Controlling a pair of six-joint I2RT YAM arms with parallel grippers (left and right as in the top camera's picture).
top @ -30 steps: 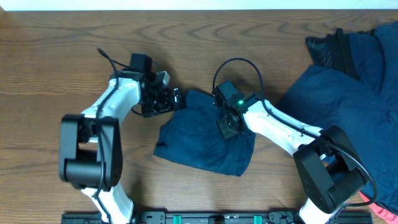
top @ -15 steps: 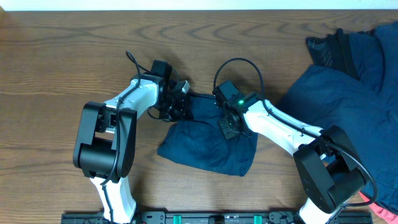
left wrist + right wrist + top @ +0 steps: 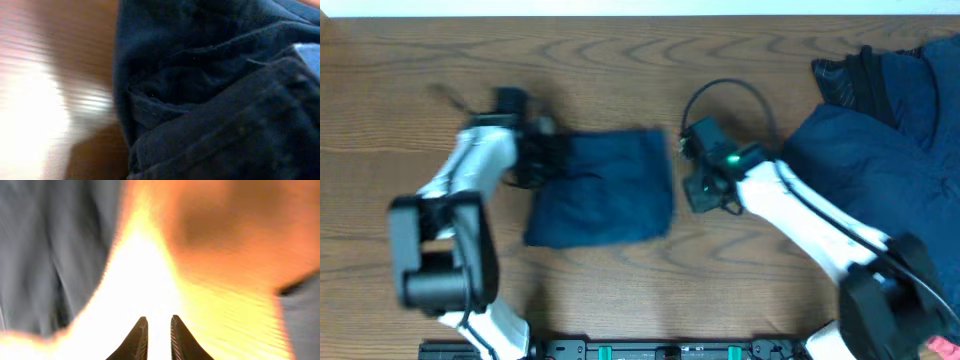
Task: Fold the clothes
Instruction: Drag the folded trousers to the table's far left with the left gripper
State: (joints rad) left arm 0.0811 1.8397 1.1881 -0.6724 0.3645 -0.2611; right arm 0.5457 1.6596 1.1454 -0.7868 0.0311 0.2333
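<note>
The robot's left gripper will release the dark navy garment on the bare wood at the table's end [image 3: 431,156] opposite the heap.
A dark navy garment [image 3: 605,190] lies as a rough rectangle on the wooden table, left of centre. My left gripper [image 3: 538,160] is at its left edge, shut on the cloth. In the left wrist view the wrinkled navy fabric [image 3: 210,90] fills most of the frame and hides the fingers. My right gripper [image 3: 700,195] hovers over bare wood just right of the garment, apart from it. Its fingertips [image 3: 141,330] stand almost shut, with a thin gap and nothing between them. The wrist views are blurred.
A big heap of more navy clothes [image 3: 880,170] covers the table's right side, with a black piece [image 3: 845,75] at its top. The right arm's link [image 3: 800,215] lies along the heap's edge. Bare wood table [image 3: 620,60] stretches behind the garment.
My left gripper shut on the garment's left edge and dragged it left, spreading it into a flatter rectangle. My right gripper came off the cloth and now stands to its right.
</note>
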